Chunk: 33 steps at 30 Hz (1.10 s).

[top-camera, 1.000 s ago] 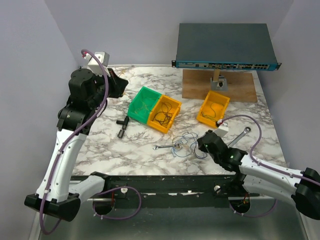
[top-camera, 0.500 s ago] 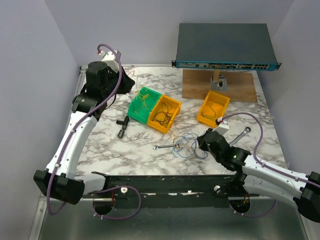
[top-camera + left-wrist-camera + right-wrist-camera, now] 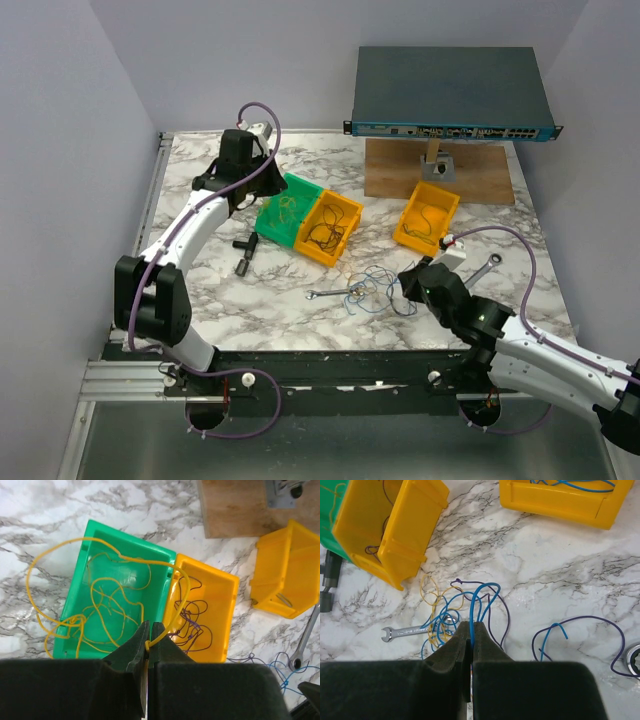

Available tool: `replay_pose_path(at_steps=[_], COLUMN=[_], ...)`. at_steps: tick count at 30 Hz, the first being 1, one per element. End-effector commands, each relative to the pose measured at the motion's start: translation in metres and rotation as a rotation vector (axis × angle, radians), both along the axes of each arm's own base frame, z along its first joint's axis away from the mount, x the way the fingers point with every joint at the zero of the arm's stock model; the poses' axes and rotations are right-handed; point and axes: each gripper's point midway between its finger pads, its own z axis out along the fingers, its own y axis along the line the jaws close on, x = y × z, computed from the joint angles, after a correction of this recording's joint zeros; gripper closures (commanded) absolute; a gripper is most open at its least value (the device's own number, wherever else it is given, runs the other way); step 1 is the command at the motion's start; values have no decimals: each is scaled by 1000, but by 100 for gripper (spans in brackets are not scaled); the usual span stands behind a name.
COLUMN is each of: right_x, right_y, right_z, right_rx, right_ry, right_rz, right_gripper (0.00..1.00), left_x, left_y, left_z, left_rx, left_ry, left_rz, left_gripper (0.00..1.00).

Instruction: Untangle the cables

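Note:
Next, my left gripper lets go of the long yellow cable in the green bin (image 3: 287, 211) (image 3: 114, 597), on top of the other yellow cables.
A knot of blue, yellow and dark cables (image 3: 370, 290) lies on the marble near the front, round a small silver wrench (image 3: 405, 631). My right gripper (image 3: 471, 625) is shut on a blue cable (image 3: 479, 592) that loops up out of this knot. My left gripper (image 3: 149, 641) hangs over the green bin (image 3: 130, 537), shut on a long yellow cable (image 3: 55, 547). That cable arcs out past the bin's left wall. More yellow cables lie in the green bin. Dark cables fill the yellow bin (image 3: 227, 582) next to it.
A second yellow bin (image 3: 427, 217) with blue cables stands to the right. A larger wrench (image 3: 485, 268) lies near my right arm, beside a loose purple cable (image 3: 580, 622). A black T-shaped part (image 3: 245, 250) lies left of the bins. A network switch (image 3: 450, 95) rests on a wooden board (image 3: 400, 180) at the back.
My left arm has swung from the far left corner rightward to above the green bin, with the yellow cable in its jaws. The right gripper has barely moved.

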Motion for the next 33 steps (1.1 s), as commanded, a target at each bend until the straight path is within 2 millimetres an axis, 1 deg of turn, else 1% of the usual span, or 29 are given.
replay_pose_path(at_steps=[1, 3, 5, 10, 14, 18, 21, 25, 28, 32, 33], right_x=[1, 2, 1, 2, 2, 2, 2, 2, 2, 1, 1], right_y=[-4, -4, -5, -5, -4, -3, -4, -3, -3, -4, -4], right_z=[14, 17, 18, 20, 22, 23, 22, 23, 24, 24, 25], right_rx=[-4, -1, -2, 4, 9, 10, 9, 12, 15, 15, 16], right_ry=[-18, -22, -23, -28, -28, -28, -27, -28, -30, -30, -30], right_rz=[-11, -12, -12, -17, -16, -13, -14, -11, -12, -12, -11], right_gripper=[99, 99, 99, 99, 99, 99, 99, 99, 99, 99, 99], left_x=[6, 6, 4, -2, -13, -23, -26, -28, -27, -25, -24], left_y=[-9, -8, -5, 2, 5, 12, 16, 16, 11, -2, -3], left_z=[-30, -31, -21, 21, 54, 86, 99, 116, 112, 87, 77], left_rx=[-34, -25, -15, 29, 78, 81, 102, 92, 80, 48, 47], left_ry=[51, 56, 22, -55, -119, -191, -199, -231, -221, -164, -148], left_rz=[-31, -26, -16, -8, 8, 30, 38, 34, 12, -39, -42], left_gripper=[100, 100, 100, 100, 100, 100, 100, 100, 100, 100, 100])
